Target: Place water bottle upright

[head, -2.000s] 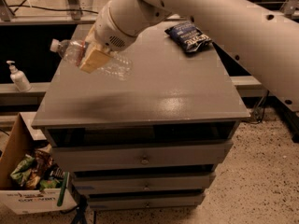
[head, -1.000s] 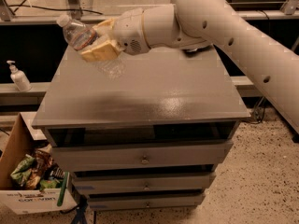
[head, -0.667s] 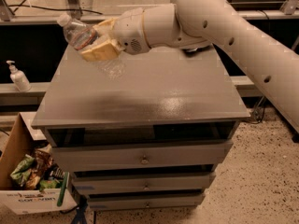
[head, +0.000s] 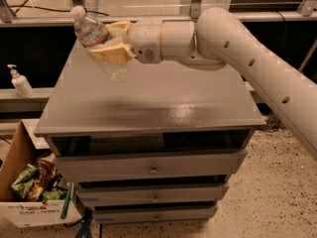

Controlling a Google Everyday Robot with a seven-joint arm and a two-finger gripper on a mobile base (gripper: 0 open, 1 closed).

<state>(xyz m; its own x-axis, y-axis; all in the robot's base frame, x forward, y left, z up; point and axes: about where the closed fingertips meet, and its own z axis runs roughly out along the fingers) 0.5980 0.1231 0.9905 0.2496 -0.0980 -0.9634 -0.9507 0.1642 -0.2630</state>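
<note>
The robot's gripper should release the water bottle on the grey cabinet top's front half [head: 120,100], toward the pump dispenser.
The water bottle [head: 96,41] is a clear ribbed plastic bottle with a white cap and a coloured label band. It hangs in the air over the back left part of the grey cabinet top [head: 148,103], tilted with the cap up and to the left. My gripper [head: 110,42] is shut on the bottle around its middle, the cream fingers [head: 111,53] on either side of it. The white arm reaches in from the right.
A small white pump dispenser bottle [head: 19,82] stands on a ledge to the left. A cardboard box [head: 29,197] with snack bags sits on the floor at lower left. The cabinet has several drawers [head: 153,168] below its top.
The arm has swung from above to a sideways reach from the right. The bottle has gone from lying flat to nearly upright, cap now up and to the left, and has risen a little.
</note>
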